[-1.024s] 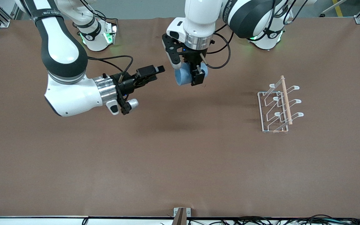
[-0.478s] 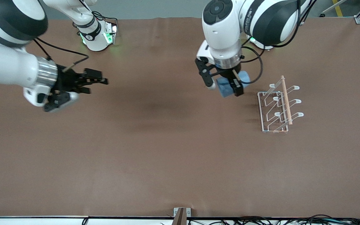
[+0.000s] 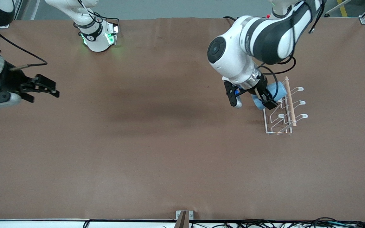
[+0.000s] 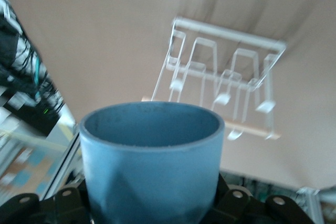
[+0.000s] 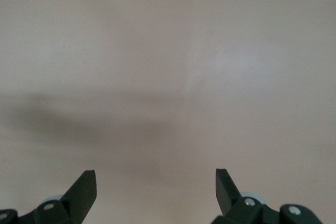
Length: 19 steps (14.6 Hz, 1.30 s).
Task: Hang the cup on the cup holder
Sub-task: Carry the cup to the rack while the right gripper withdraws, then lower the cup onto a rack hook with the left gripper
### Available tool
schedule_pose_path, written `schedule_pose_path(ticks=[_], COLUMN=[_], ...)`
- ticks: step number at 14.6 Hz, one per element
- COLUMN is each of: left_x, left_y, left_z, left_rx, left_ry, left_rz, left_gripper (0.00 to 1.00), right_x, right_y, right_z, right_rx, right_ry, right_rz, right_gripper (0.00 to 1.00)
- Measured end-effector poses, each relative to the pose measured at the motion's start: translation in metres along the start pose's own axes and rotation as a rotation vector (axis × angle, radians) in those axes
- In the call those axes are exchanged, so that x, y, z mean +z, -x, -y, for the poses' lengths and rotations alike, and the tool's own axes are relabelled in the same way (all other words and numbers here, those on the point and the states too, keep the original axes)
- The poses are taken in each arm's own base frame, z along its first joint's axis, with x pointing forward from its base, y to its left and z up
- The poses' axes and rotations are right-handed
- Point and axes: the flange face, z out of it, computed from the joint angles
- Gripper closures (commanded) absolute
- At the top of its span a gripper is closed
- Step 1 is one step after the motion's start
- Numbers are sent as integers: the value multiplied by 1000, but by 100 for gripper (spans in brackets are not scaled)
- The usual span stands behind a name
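Note:
Next, my left gripper releases the light-blue cup on the hook (image 3: 275, 119) (image 4: 176, 84) nearest the table's front edge, facing my right gripper.
My left gripper (image 3: 269, 96) is shut on the light-blue cup (image 3: 274, 91) and holds it in the air over the edge of the cup holder (image 3: 283, 109) that faces the right arm's end. The cup's open mouth points toward the white wire rack with its wooden rod (image 3: 289, 100). In the left wrist view the cup (image 4: 152, 166) fills the lower part and the rack (image 4: 223, 82) shows past its rim. My right gripper (image 3: 44, 88) is open and empty, over the table near the right arm's end; its fingertips (image 5: 84, 190) show over bare brown table.
The brown table (image 3: 157, 152) spreads wide between the two grippers and toward the front camera. The right arm's base (image 3: 98, 36) stands at the table's back edge. A small bracket (image 3: 184, 216) sits at the front edge.
My left gripper carried the cup from the table's middle toward the rack and tilted it. My right gripper drew back toward the right arm's end of the table, still open.

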Motion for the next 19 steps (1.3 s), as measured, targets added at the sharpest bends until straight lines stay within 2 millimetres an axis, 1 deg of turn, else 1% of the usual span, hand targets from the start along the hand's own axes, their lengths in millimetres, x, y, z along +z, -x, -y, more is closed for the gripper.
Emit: schedule_pose_path(ticks=[1,2,3,5,7,12,14,17,19], left_x=[12,25,39,66,85,116,133,158,166], left_y=[-6,-10,-11,-11,-14,-34,-44,-63,-67], left_z=[-5,-9,-11,-11,-12,-23,-27,-32,-31], left_rx=[19,34,45,62,81,170,234,286,293], left_ry=[-29,-53,-63,-57,-63,-94,-93,-98,-102], left_rz=[51,98,134,182,219,296,363,417,431], left_gripper=[60,60,60,60,60,60,60,60,60], right_x=[-19,-34,-40,-40,-38,-37,-33,-24,-21], right_y=[0,1,2,4,4,8,10,13,15], right_z=[1,2,2,-2,-4,-1,-1,-12,-20], right_rx=[-6,-9,-9,-4,0,55,68,93,107], right_ry=[24,38,45,54,55,53,54,56,58], right_rz=[-37,-60,-62,-44,-38,-17,-6,14,16], right_gripper=[0,0,0,0,0,0,1,2,2])
